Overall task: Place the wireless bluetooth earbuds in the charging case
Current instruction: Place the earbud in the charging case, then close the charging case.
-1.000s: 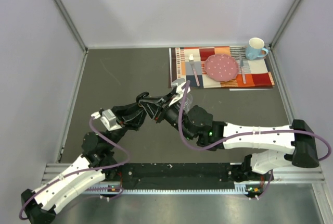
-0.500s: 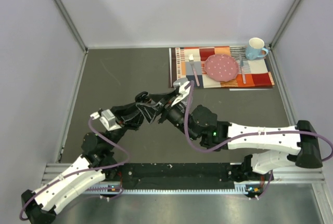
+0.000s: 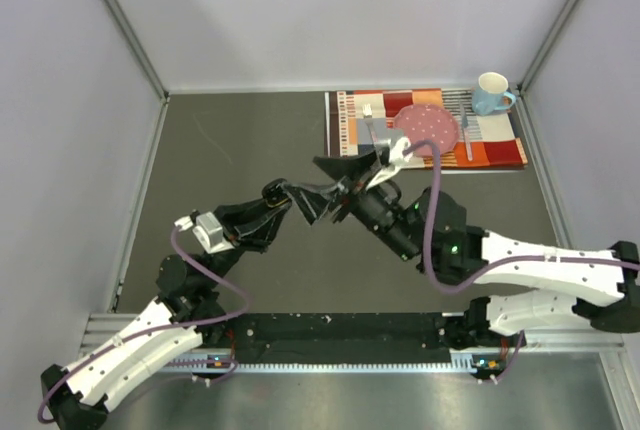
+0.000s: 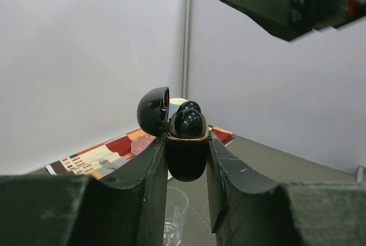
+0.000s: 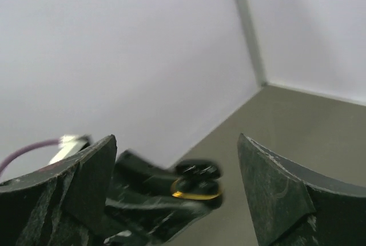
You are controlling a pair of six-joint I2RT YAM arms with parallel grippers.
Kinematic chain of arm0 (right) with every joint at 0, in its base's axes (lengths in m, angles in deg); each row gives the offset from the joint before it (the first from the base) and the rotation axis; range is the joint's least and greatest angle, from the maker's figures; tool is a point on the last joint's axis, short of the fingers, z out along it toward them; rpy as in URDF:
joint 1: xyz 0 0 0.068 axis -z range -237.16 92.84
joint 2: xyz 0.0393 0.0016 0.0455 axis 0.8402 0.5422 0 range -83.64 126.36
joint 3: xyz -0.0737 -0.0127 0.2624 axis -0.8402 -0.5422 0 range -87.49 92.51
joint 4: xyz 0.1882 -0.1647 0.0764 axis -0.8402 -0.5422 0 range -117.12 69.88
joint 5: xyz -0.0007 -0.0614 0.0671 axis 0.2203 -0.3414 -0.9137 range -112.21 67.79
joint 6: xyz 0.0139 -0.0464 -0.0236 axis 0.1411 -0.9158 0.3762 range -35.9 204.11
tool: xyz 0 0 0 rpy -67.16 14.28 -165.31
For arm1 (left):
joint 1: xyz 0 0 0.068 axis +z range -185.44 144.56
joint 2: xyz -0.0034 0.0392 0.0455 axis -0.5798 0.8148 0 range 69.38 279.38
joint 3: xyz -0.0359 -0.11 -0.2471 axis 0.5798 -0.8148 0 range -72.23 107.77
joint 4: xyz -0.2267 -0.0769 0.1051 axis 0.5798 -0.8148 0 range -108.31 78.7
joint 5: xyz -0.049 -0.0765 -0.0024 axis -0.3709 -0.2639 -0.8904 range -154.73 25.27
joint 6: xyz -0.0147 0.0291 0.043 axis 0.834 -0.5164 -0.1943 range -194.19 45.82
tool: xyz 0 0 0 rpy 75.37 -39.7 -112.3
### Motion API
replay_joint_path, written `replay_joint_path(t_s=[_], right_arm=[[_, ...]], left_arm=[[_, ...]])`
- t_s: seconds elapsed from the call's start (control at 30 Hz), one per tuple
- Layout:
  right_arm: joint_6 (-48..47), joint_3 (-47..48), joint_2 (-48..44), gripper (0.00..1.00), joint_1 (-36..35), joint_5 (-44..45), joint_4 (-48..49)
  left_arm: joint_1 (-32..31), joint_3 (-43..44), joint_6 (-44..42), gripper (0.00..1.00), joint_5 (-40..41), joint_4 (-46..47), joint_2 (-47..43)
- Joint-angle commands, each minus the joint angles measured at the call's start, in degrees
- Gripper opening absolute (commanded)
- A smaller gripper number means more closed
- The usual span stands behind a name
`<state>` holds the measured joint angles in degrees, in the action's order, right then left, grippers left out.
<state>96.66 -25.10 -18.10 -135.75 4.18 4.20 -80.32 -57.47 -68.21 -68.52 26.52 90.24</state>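
Note:
I will use my left gripper to set the charging case, now held up off the table, down and let go of it on the dark table [image 3: 319,247] in front of the clear plastic cup.
My left gripper [image 4: 186,160] is shut on the black charging case [image 4: 186,157], which has a gold rim and is held up off the table with its lid [image 4: 153,111] swung open. Two glossy black earbuds [image 4: 189,123] sit in the case's top. In the right wrist view the case [image 5: 197,187] shows blurred, ahead of and a little below my open right gripper [image 5: 177,140], which holds nothing. From above, the right gripper [image 3: 328,188] stands wide open just to the right of the tip of the left gripper. One right finger [image 4: 269,0] hangs above the case.
A clear plastic cup [image 4: 174,211] stands on the dark table [image 3: 230,150] below the held case. At the back right lies a striped placemat [image 3: 500,150] with a pink plate [image 3: 425,128] and a fork [image 3: 372,135]; a blue mug [image 3: 492,93] stands at its far corner.
My right gripper has opened wide and drawn back to the right, away from the case. The left gripper has kept its hold on the case, nearly still.

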Motion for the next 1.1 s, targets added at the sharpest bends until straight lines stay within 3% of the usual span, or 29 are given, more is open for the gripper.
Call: replay_joint_path(t_s=[0.0,0.03,0.1,0.4,0.77,1.07], right_arm=[[11.57,13.94,1.07,0.87,9.03,3.33,-37.93],[15.35,20.95,2.39,0.87,11.68,-2.60,-44.73],[18.20,23.91,4.33,0.89,16.96,-10.61,-51.09],[18.82,22.25,5.38,0.91,17.94,-19.69,-52.88],[20.84,18.38,6.80,0.91,18.03,-25.16,-52.97],[22.25,13.29,3.64,0.90,18.03,-25.78,-52.09]], left_arm=[[-0.03,1.32,-1.40,0.00,-4.38,1.38,-0.91],[-0.03,1.32,-1.67,0.00,-4.90,1.29,-0.91],[-0.03,1.58,-2.63,0.00,-7.36,1.20,-0.82],[0.06,3.87,-5.45,0.00,-18.34,0.94,3.04],[-0.03,7.21,-5.45,0.00,-23.80,1.81,8.40],[-0.03,6.68,-4.75,0.00,-20.03,2.34,9.20]])
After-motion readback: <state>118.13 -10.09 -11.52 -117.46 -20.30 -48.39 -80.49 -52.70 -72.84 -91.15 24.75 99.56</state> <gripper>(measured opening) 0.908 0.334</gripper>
